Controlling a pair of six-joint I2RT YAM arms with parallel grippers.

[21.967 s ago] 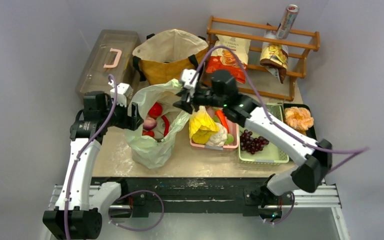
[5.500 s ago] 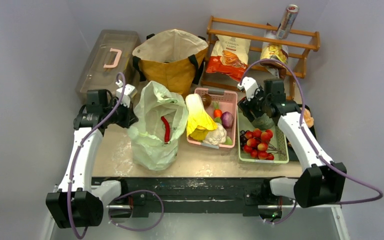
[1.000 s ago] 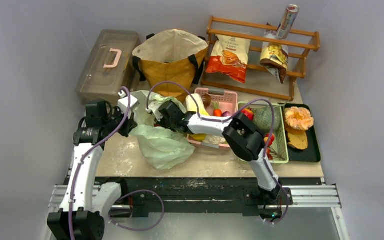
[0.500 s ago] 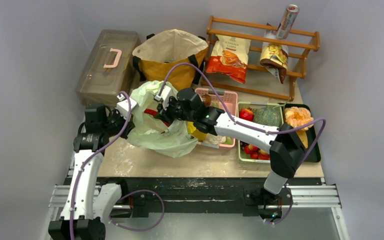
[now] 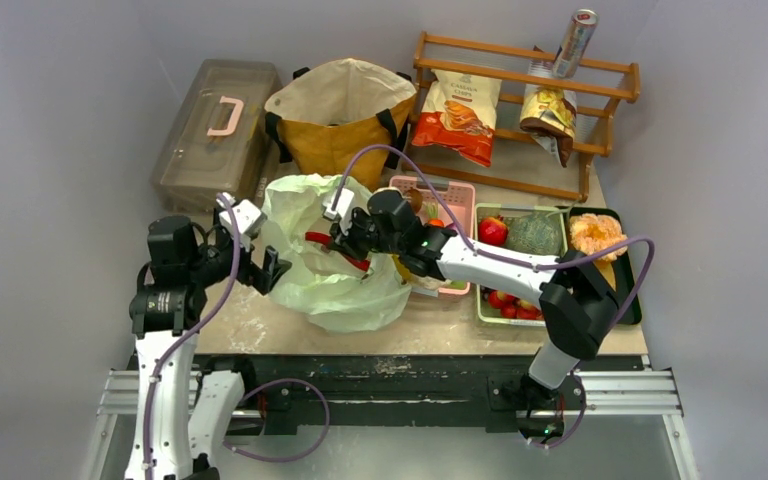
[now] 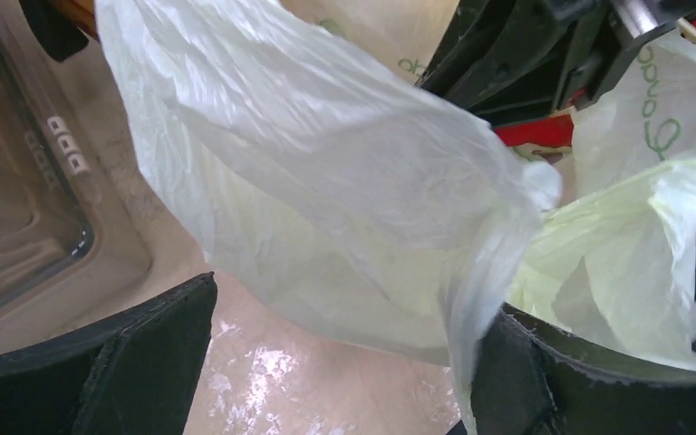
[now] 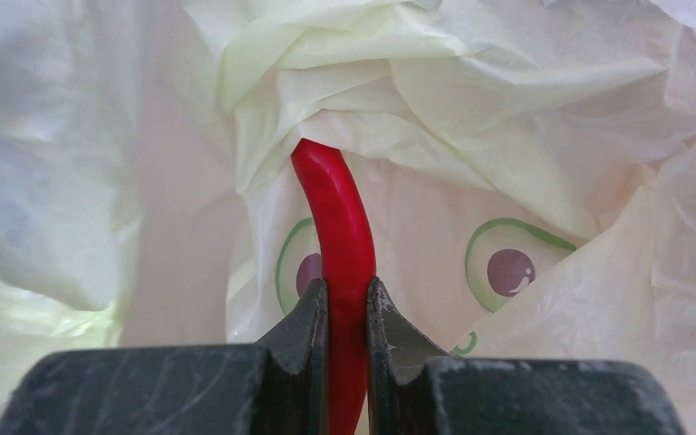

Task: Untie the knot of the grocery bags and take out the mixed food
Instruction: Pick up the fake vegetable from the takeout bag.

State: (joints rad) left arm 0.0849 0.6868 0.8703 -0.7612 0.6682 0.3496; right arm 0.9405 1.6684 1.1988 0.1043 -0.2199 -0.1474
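The far end of the red chilli is under a fold of the bag, so the robot's left gripper needs to grip the bag's loose edge [image 5: 276,238] while the right gripper pulls the chilli out.
The pale-green plastic grocery bag [image 5: 335,285] lies slumped on the table with its mouth open; no knot shows. My right gripper [image 5: 345,242] reaches into the mouth and is shut on a red chilli [image 7: 333,208], whose far end is tucked under a fold of the bag [image 7: 471,100]. My left gripper [image 5: 266,270] stands open at the bag's left edge, and loose film [image 6: 344,181] hangs between its fingers [image 6: 100,362] and brushes the right one. The mustard tote [image 5: 340,115] stands open behind. Red fruits [image 5: 493,230] and a melon [image 5: 535,233] lie in the green basket.
A grey lidded box [image 5: 210,125] with a pink handle sits at the back left. A wooden rack [image 5: 520,80] holds chip bags and a can. A pink basket [image 5: 452,192], the green basket [image 5: 562,300] and a black tray [image 5: 628,300] line the right side.
My left gripper has let go of the bag's edge, opened wide and drawn back to the left. The bag has slumped forward. My right gripper has moved down and closed on the chilli.
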